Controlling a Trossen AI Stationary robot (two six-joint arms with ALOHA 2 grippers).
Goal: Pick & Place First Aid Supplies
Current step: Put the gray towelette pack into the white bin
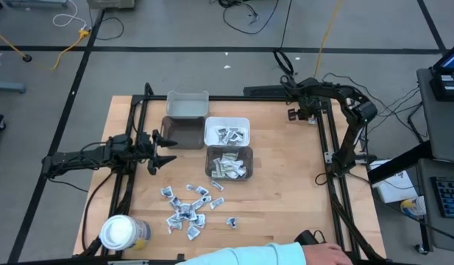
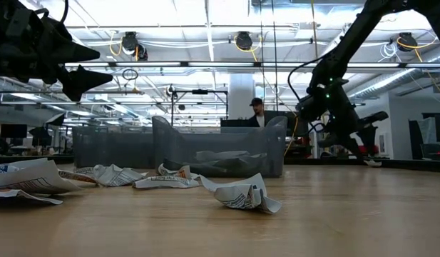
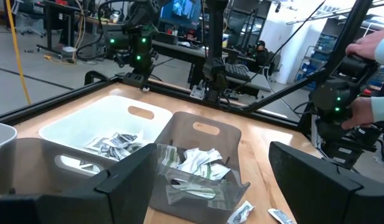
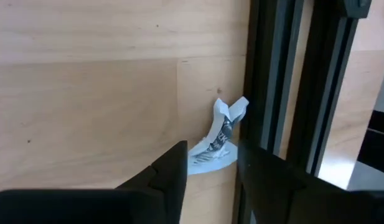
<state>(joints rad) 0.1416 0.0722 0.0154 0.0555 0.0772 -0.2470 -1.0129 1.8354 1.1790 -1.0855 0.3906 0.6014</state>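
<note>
The crumpled packet is lying against the black rail and crowding one finger, so my right gripper should move away from the rail and pinch the packet's near end (image 4: 206, 163).
Several small white printed packets (image 1: 188, 206) lie loose on the near half of the table, and more fill the white bin (image 1: 227, 131) and the dark grey bin (image 1: 229, 163). My left gripper (image 1: 165, 150) hovers open above the table, left of these bins, with nothing between its fingers (image 3: 223, 186). My right gripper (image 1: 309, 115) is at the far right, low over the table and open. In the right wrist view one crumpled packet (image 4: 218, 142) lies on the wood against the black frame rail, just ahead of that gripper (image 4: 210, 171).
A pale grey bin (image 1: 187, 104) and a dark grey bin (image 1: 179, 132) stand behind and left of the filled ones. A white-lidded jar (image 1: 120, 232) sits at the near left corner. Black frame rails (image 1: 331, 147) border the table. A person's sleeve (image 1: 271, 255) and hand (image 1: 333, 254) reach over the near edge.
</note>
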